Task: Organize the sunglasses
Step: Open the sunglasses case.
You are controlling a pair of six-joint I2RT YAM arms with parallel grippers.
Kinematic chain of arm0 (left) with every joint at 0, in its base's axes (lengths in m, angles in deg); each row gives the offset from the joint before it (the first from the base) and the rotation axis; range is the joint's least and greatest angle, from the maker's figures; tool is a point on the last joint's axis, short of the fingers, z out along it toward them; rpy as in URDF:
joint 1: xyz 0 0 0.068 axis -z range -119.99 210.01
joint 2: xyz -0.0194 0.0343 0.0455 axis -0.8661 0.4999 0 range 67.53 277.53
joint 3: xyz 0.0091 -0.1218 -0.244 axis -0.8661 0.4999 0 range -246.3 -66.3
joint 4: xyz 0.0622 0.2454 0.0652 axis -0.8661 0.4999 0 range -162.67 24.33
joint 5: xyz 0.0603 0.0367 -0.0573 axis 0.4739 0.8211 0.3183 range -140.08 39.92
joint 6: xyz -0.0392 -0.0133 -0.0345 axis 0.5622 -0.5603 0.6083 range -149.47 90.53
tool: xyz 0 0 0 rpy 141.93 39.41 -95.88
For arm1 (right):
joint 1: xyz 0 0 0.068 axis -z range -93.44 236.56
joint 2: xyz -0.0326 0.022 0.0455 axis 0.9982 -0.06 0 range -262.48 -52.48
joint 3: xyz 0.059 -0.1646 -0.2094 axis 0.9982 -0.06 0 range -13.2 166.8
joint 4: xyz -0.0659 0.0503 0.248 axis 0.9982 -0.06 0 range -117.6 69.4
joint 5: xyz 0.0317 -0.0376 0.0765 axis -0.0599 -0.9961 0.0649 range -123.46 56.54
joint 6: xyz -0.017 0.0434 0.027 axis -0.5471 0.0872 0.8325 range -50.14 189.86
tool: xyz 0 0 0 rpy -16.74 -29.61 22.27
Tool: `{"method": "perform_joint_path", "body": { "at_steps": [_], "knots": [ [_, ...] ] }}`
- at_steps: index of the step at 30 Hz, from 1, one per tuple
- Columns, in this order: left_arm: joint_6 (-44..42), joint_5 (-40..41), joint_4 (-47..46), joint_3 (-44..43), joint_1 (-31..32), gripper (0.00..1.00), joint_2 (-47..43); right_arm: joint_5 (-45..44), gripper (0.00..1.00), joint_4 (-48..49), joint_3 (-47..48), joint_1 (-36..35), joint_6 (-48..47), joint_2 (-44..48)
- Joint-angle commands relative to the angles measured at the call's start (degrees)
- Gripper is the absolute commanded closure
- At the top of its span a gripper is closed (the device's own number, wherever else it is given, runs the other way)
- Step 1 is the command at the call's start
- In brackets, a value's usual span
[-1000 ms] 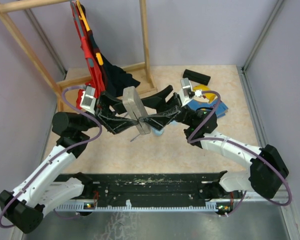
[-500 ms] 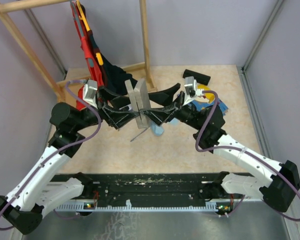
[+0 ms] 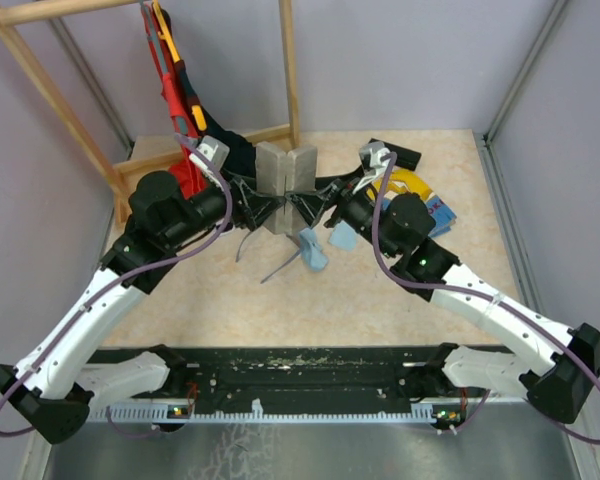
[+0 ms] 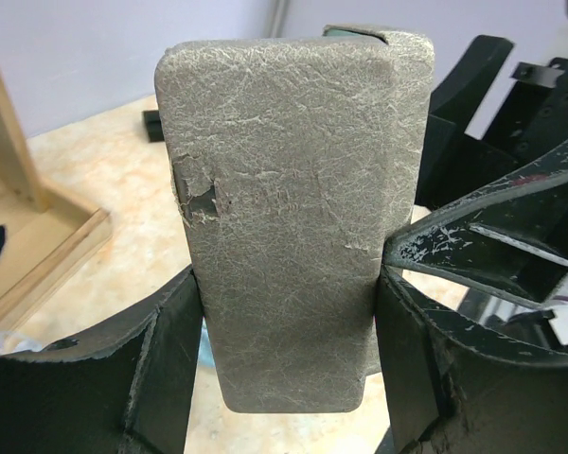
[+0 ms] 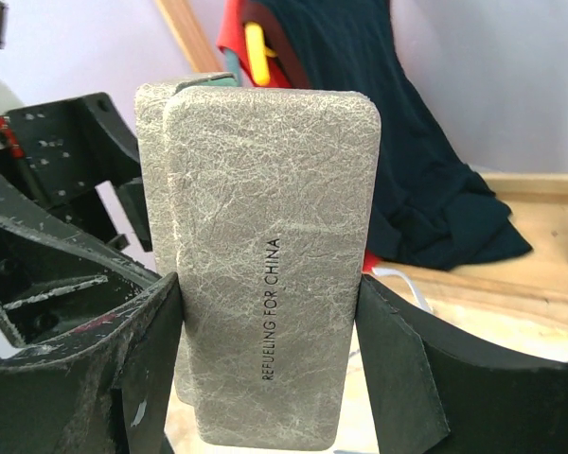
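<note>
Next, my right gripper sets the grey case down and lets go of it on the bare table (image 3: 349, 286), between the light-blue cloth and the black front edge.
A grey oblong case (image 3: 285, 180) hangs upright over the table, its two halves spread in a V. My left gripper (image 4: 289, 350) is shut on one half (image 4: 293, 208), fingers pressed against both long edges. My right gripper (image 5: 265, 359) is shut on the other half (image 5: 275, 246), printed "REFUELING FOR CHINA". In the top view the left gripper (image 3: 263, 203) and the right gripper (image 3: 312, 200) meet at the case. Thin grey wire-framed sunglasses (image 3: 278, 268) lie on the table just in front of the case. A light-blue cloth (image 3: 313, 250) lies beside them.
A wooden rack (image 3: 290, 80) stands at the back left, hung with red (image 3: 175, 110) and dark garments (image 5: 435, 170). A black case (image 3: 398, 153) and yellow and blue items (image 3: 420, 190) lie at the back right. Walls close the table's sides.
Both arms have carried the grey case toward the back of the table. It now stands more upright, with its two halves spread apart.
</note>
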Motion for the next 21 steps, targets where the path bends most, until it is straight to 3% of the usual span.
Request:
{"method": "perform_joint_path", "body": {
  "at_steps": [1, 9, 15, 21],
  "knots": [
    [-4.51, 10.2, 3.31, -4.1, 1.24, 0.96, -0.08, -8.77, 1.0, -7.01, 4.62, -0.68, -0.6, -0.06],
    [-4.63, 14.15, 4.17, -3.92, 2.06, 0.76, -0.42, -10.55, 1.0, -10.63, 6.14, -1.18, -0.71, 0.2],
    [-3.4, 10.29, 1.66, -1.87, 2.06, 0.3, -2.54, -7.92, 1.0, -6.77, 3.56, -1.14, -0.28, 2.3],
    [-2.86, 6.62, 1.47, -1.28, 2.06, 0.03, -5.71, -7.95, 1.0, -8.57, 2.23, -1.14, -2.85, 5.1]
  ]
}}
